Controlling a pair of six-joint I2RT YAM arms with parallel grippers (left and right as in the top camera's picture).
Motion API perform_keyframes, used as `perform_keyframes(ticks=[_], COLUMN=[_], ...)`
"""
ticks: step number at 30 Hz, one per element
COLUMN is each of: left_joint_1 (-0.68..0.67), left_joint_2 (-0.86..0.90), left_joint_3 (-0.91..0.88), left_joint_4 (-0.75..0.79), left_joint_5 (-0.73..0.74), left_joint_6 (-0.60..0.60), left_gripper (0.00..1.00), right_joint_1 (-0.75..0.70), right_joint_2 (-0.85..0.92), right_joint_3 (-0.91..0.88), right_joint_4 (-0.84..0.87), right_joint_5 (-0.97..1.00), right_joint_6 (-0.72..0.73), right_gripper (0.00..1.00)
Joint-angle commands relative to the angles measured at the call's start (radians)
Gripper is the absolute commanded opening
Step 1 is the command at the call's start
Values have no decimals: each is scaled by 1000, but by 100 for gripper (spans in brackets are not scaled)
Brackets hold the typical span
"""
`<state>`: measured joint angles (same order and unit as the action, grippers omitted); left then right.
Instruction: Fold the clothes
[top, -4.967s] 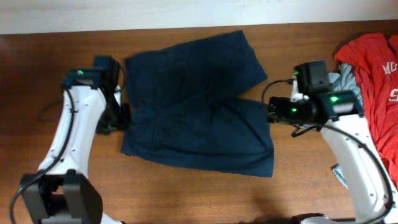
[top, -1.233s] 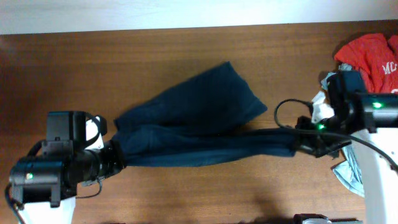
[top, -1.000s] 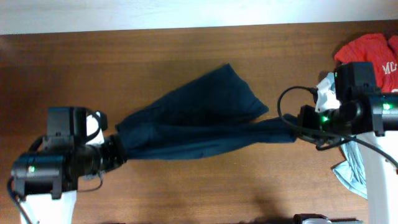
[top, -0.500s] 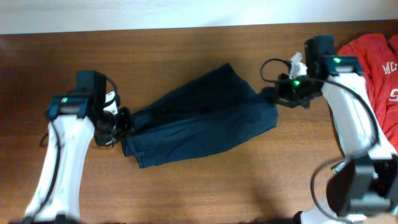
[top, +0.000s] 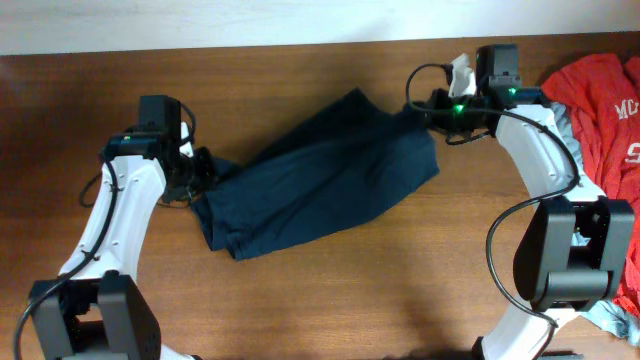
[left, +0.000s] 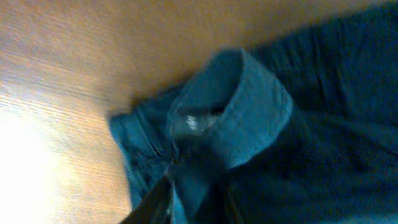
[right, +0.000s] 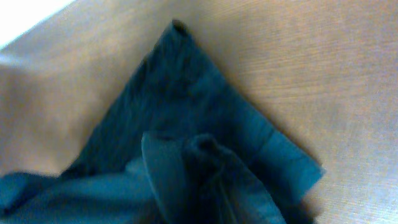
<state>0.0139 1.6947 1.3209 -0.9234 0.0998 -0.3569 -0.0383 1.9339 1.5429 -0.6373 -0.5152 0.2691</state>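
Note:
Next, my right gripper opens, takes the cloth nearer the middle (top: 385, 165) and pulls the navy garment straight, because it slants with a corner sticking out past its fold.
The clothes' dark navy garment (top: 320, 185) lies doubled over on the table, slanting from lower left to upper right. My left gripper (top: 203, 172) is at its left end. In the left wrist view a raised loop of navy cloth (left: 230, 106) stands just ahead of one dark finger (left: 154, 200), and the jaw gap is blurred. My right gripper (top: 425, 112) is at the garment's upper right corner. In the right wrist view bunched navy cloth (right: 199, 168) covers the jaws. The red white-lettered tee (top: 610, 110) lies at the far right.
A light grey-blue garment (top: 606, 317) shows at the lower right behind the right arm's base. The wooden table (top: 300, 300) runs to a pale wall edge at the top. Cables loop off both arms.
Both arms swung from the near side towards the far side, carrying the stretched navy garment with them. It now lies folded over itself. Both grips appear to be loosening.

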Motion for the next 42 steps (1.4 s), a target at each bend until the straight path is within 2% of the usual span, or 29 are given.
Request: perform_keyframes(ticks=[1,3,4,8,16,18,20,21,24,27,29,32,35,42], left_joint_1=[15,20,27,51,46,31,3,-16,-90,-175,-231,-279,-275,-204], left_joint_2=[7,7,7,3,-15,-22,-23,-21,-14,-10,-9,-1,31,192], left_joint_3=[12,25,37,113,294,311,310,303,262,194,131,32,-47,-75], left_joint_4=[27,17,2,-107,-295,-297,-294,-293,-282,-224,-144,13,149,267], left_joint_5=[-101,-118,-119,-119,-108,-40,44,61,62,70,67,-21,-139,-163], left_joint_6=[2,3,3,4,117,197,301,346,504,637,715,718,628,531], left_gripper=[42,44,44,50,49,36,16,9,3,0,1,0,0,0], right_joint_1=[26,38,37,16,-43,-42,-32,-23,17,78,118,176,219,280], right_joint_2=[3,3,3,3,2,2,2,2,3,3,5,24,68,227], right_joint_3=[18,18,18,19,19,19,19,19,19,10,4,-2,-2,-2], right_joint_4=[40,51,51,5,-170,-200,-229,-241,-265,-259,-244,-221,-207,-170], right_joint_5=[39,56,59,58,47,39,0,-23,-41,-23,11,101,120,129], right_joint_6=[-7,-7,-7,-8,-88,-110,-125,-135,-142,-142,-141,-112,-103,-99], right_gripper=[66,84,87,88,86,78,65,57,25,8,7,7,6,4])
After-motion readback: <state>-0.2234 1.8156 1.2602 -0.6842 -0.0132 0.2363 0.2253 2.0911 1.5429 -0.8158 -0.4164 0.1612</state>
